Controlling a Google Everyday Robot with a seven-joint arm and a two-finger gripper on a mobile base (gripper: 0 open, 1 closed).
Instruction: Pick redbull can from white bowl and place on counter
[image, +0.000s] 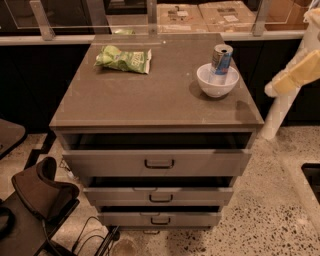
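My gripper is to close on the upper part of the redbull can (221, 57), just under its silver top and above the white bowl's rim.
The redbull can (221, 59), blue and silver with a silver top, stands upright inside the white bowl (217, 85) near the right rear of the counter (150, 95). My arm (294, 75), white with a cream-coloured section, shows at the right edge of the camera view, beside the counter and to the right of the bowl. The gripper itself is in view at the frame edge. Nothing touches the can or the bowl.
A green crinkled snack bag (123, 59) lies at the counter's left rear. The top drawer (158, 161) stands partly pulled out, with two more drawers below. A dark chair (42, 195) is at lower left. A glass rail (150, 20) runs behind the counter.
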